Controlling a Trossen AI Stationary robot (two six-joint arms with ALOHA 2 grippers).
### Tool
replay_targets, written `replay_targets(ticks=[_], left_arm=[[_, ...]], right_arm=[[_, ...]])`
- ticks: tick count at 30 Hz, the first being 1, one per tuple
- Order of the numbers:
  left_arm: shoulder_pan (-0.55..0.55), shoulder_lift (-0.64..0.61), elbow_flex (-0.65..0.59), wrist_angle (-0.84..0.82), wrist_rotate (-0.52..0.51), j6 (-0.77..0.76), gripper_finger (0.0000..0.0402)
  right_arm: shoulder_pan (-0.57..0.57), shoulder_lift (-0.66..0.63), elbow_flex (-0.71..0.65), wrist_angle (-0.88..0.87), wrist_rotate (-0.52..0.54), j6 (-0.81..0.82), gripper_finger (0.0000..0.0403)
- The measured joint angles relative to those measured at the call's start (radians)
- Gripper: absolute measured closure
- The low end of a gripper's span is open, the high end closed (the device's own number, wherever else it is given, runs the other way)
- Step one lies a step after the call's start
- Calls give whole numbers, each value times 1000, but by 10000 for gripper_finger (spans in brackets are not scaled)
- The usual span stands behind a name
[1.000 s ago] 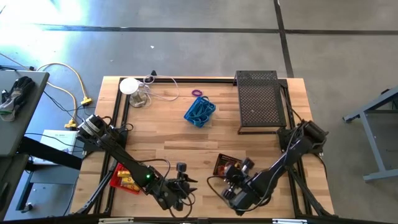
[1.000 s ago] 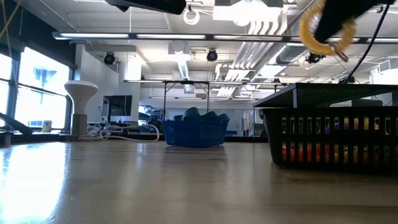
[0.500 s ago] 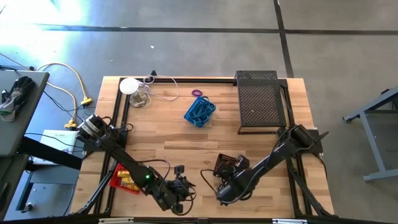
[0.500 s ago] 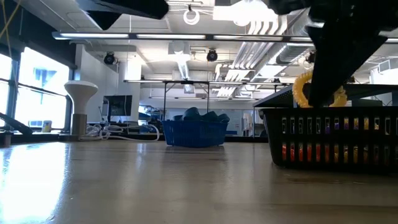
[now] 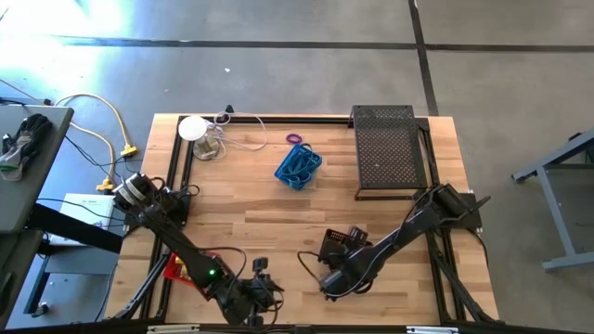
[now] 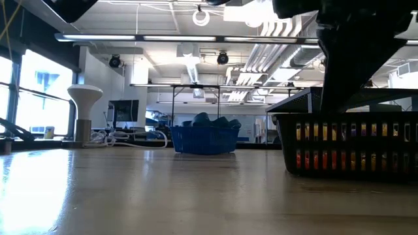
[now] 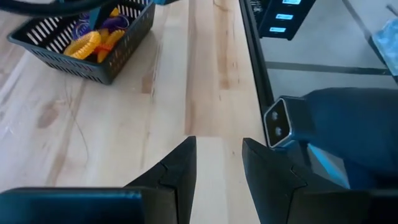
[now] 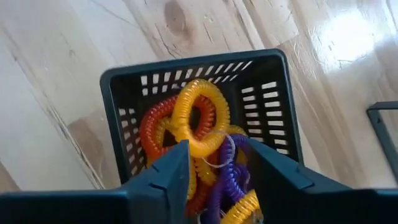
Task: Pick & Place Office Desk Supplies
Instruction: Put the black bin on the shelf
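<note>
My right gripper is over the coil rings inside the black basket; it should back off and grip the basket's side (image 8: pixel 114 134) by the red ring.
The small black mesh basket (image 5: pixel 334 247) (image 8: pixel 194 62) stands near the table's near edge and holds yellow, red and purple coil rings. My right gripper (image 8: pixel 219 149) is directly above it, pointing down, fingers apart. A yellow coil ring (image 8: pixel 200 118) lies on top of the pile just past the fingertips. In the low view the right arm (image 6: pixel 362 59) hides the basket's (image 6: pixel 346 143) opening. My left gripper (image 7: pixel 219 155) (image 5: pixel 255 292) is open over bare wood left of that basket (image 7: pixel 81 43). My right gripper points down into the black basket from above. The yellow ring's near edge (image 8: pixel 189 148) lies beside one fingertip, with a clear gap to the other. I cannot tell whether that finger touches it. The ring rests on the other coils.
A red basket (image 5: pixel 186 264) with yellow pieces sits at the near left. The blue basket (image 5: pixel 298 167) (image 6: pixel 204 137) stands mid-table with a purple ring (image 5: pixel 295 139) behind it. The flat black tray (image 5: pixel 388 148) is far right and the white disc (image 5: pixel 193 127) far left.
My right gripper came down and toward the table's left, carrying the yellow ring from well above the black basket to its rim and then into it. The ring now lies among the other coils. My left gripper drifted toward the near edge.
</note>
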Motion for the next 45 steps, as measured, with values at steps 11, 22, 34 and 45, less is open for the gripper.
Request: replay_targets(ticks=[11,22,34,45], left_arm=[[-31,0,0,0,-6,-86,277],[-59,0,-1,5,-18,-129,277],[-59,0,-1,7,-18,-128,277],[-55,0,-1,2,-18,-58,277]], right_arm=[[47,-100,0,4,-265,-111,247],[131,-80,0,137,-176,-140,263],[119,-40,-1,115,-101,-167,267],[111,-7,0,125,-92,-182,267]])
